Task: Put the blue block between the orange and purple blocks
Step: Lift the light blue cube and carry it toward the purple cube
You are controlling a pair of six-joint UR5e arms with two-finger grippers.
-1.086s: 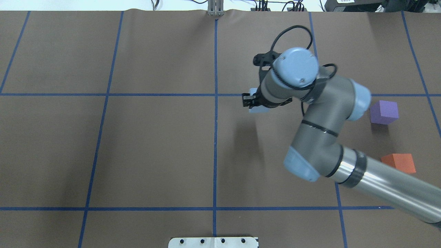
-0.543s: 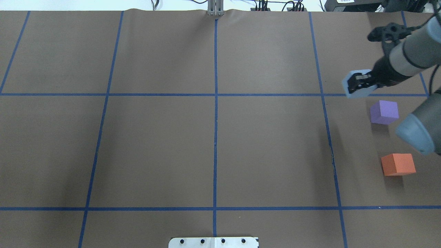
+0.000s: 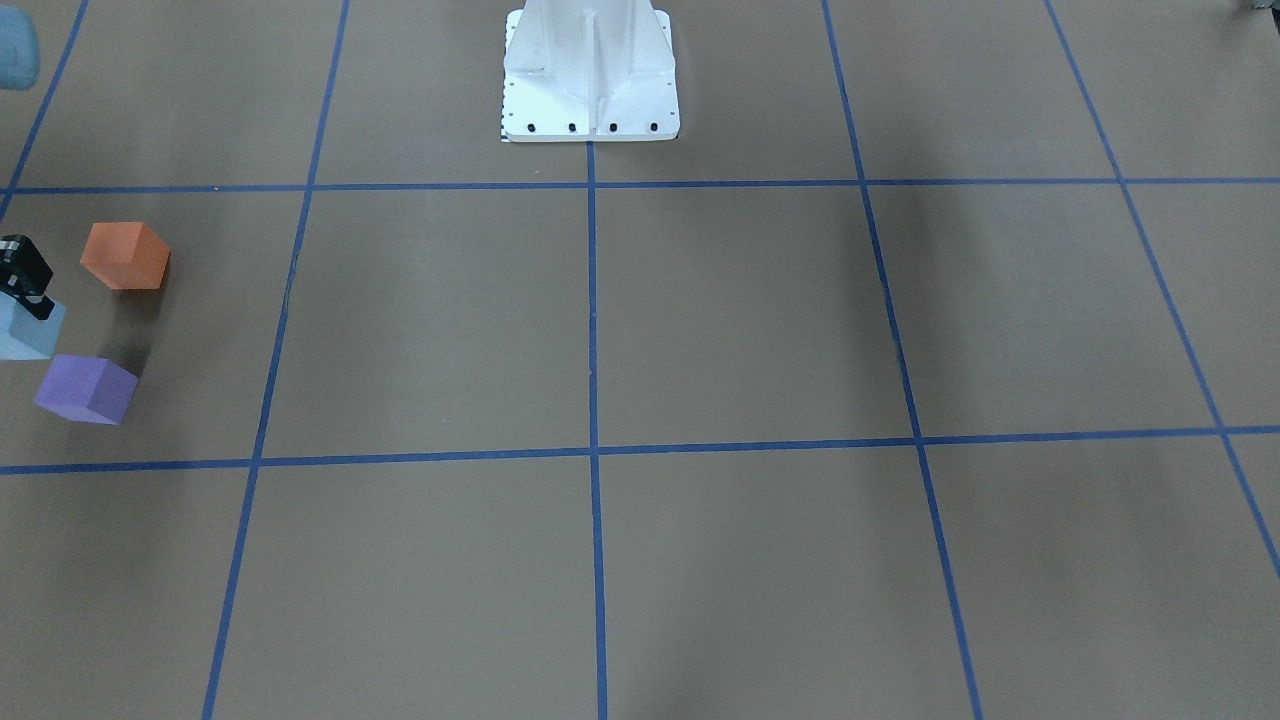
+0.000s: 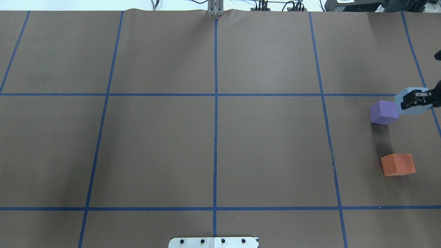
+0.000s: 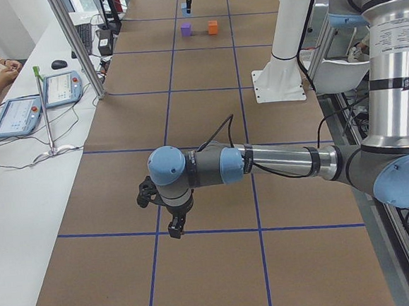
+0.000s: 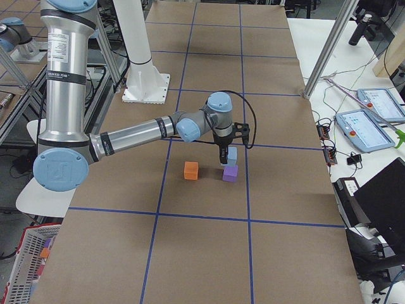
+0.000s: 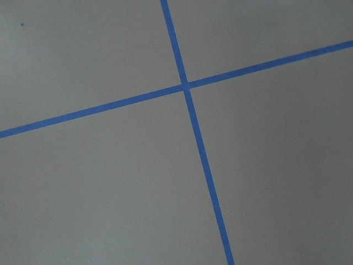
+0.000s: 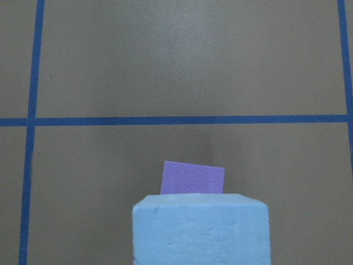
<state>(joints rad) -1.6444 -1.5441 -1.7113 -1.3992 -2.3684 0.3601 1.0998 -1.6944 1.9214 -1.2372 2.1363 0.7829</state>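
Observation:
Next, I set the blue block down with my right gripper on the brown paper (image 3: 124, 312) between the orange and purple blocks, near the orange one. The blue block is now just beyond the purple block.
My right gripper (image 4: 417, 100) is shut on the light blue block (image 4: 408, 91) at the right edge of the overhead view. It holds the block just beyond and to the right of the purple block (image 4: 384, 112). The orange block (image 4: 398, 164) lies nearer the robot, with a gap between it and the purple one. In the front-facing view the blue block (image 3: 25, 335) shows at the left edge, level with the gap between orange (image 3: 124, 256) and purple (image 3: 86, 389). The right wrist view shows the blue block (image 8: 201, 229) with purple (image 8: 193, 176) behind it. My left gripper (image 5: 173, 223) hangs over bare table; I cannot tell whether it is open.
Brown paper with blue tape grid lines (image 4: 215, 120) covers the table. The robot's white base plate (image 3: 590, 80) stands at the robot's edge of the table. Tablets and cables (image 5: 37, 102) lie on a side bench in the exterior left view.
My right arm has swung from the table's middle to its right edge, carrying the blue block. The block has come from well left of the purple block to right beside it.

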